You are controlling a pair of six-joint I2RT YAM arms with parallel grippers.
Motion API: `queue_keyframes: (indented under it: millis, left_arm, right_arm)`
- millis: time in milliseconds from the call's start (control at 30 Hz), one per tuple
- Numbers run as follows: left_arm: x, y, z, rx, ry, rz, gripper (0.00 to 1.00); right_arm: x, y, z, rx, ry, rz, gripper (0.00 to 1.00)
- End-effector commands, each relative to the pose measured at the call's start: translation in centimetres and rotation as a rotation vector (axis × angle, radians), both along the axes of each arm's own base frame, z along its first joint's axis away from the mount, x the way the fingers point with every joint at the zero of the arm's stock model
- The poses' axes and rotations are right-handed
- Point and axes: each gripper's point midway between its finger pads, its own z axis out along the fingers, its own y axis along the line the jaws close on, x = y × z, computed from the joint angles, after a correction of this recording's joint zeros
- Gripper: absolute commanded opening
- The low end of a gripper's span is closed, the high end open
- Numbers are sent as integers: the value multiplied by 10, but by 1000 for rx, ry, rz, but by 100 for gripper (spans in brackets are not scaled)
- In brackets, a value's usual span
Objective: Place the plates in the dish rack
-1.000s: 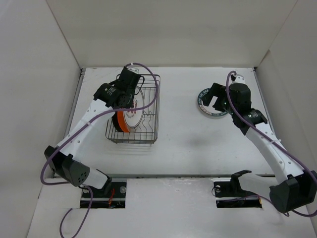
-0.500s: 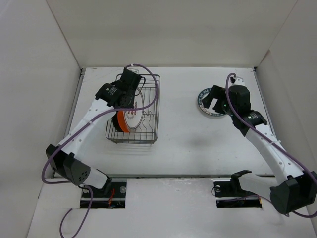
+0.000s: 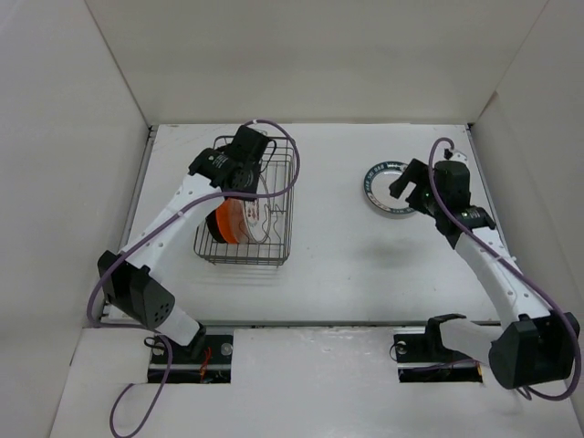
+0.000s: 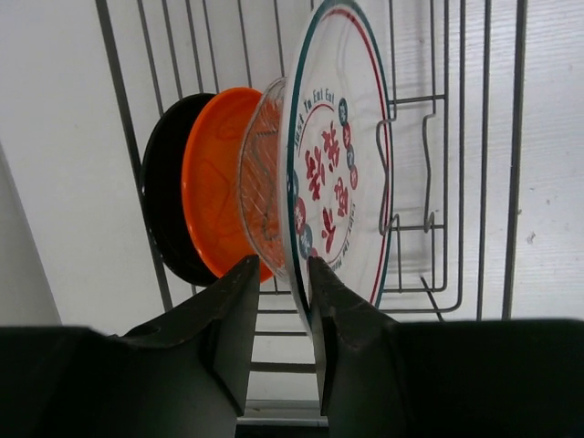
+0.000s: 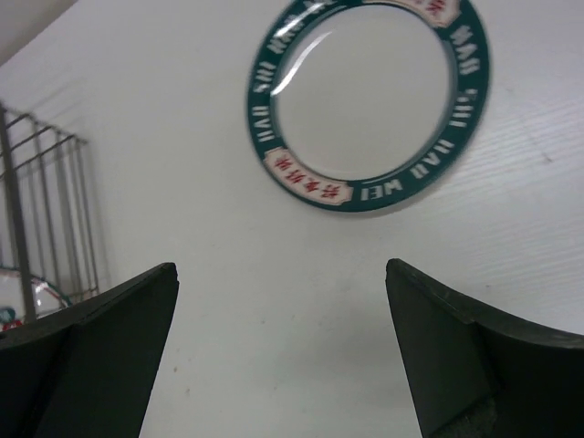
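Observation:
Next, my right gripper closes on the green-rimmed white plate's near rim (image 3: 411, 209) (image 5: 406, 192), on the side away from the dish rack.
The dish rack (image 3: 274, 248) stands on the table's left half. Four plates stand upright in it: black (image 4: 164, 210), orange (image 4: 214, 182), clear glass (image 4: 260, 173) and white with red marks (image 4: 338, 164). My left gripper (image 4: 281, 265) is over the rack (image 3: 245, 178). Its jaws are narrowly parted around the marked plate's upper rim. The right finger (image 4: 333, 310) touches the rim, with a gap on the left side. The green-rimmed white plate (image 3: 370, 193) lies flat on the table at the right (image 5: 365, 91). My right gripper (image 5: 281, 266) is wide open and empty, just right of it (image 3: 412, 187).
White walls enclose the table on the left, back and right. The rack's wire end (image 5: 15, 219) shows at the left edge of the right wrist view. Bare table lies between the rack and the green-rimmed plate.
My left gripper has shifted slightly right and down over the rack. My right gripper has drawn back to the right, uncovering most of the green-rimmed plate.

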Motion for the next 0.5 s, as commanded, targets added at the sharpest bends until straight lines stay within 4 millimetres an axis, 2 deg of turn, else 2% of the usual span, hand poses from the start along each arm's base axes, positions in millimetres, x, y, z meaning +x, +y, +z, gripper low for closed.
queue_keyframes:
  millis: [0, 33, 67, 133, 167, 200, 267, 367, 400, 433, 467]
  left_arm:
    - [7, -13, 24, -62, -42, -38, 25]
    - [7, -15, 27, -67, -47, -52, 25]
    - [9, -15, 31, -72, -57, -52, 25]
    - [11, -19, 36, -90, -71, -59, 25]
    - [10, -20, 35, -97, -67, -64, 25]
    - [10, -20, 29, -91, -57, -64, 25]
    - [8, -19, 22, -82, -41, -64, 25]
    - [9, -17, 29, -83, -74, -68, 26]
    - [7, -15, 34, -82, -88, -78, 31]
    - [8, -13, 44, -87, -117, -71, 34]
    - [10, -13, 49, -75, -128, -91, 38]
  right_arm:
    - [10, -34, -23, 53, 29, -155, 100]
    - [14, -40, -27, 75, 21, -179, 100]
    - [14, -47, -48, 80, 64, -207, 100]
    - [17, -56, -68, 99, 117, -234, 100]
    - [21, -57, -72, 98, 132, -234, 100]
    - [22, -57, -89, 93, 179, -237, 100]
    - [25, -62, -94, 86, 195, -254, 100]
    - [30, -70, -113, 102, 234, -269, 100]
    - [37, -70, -111, 103, 230, -269, 100]
    - [40, -70, -123, 100, 263, -270, 100]
    - [43, -71, -126, 100, 271, -271, 100]
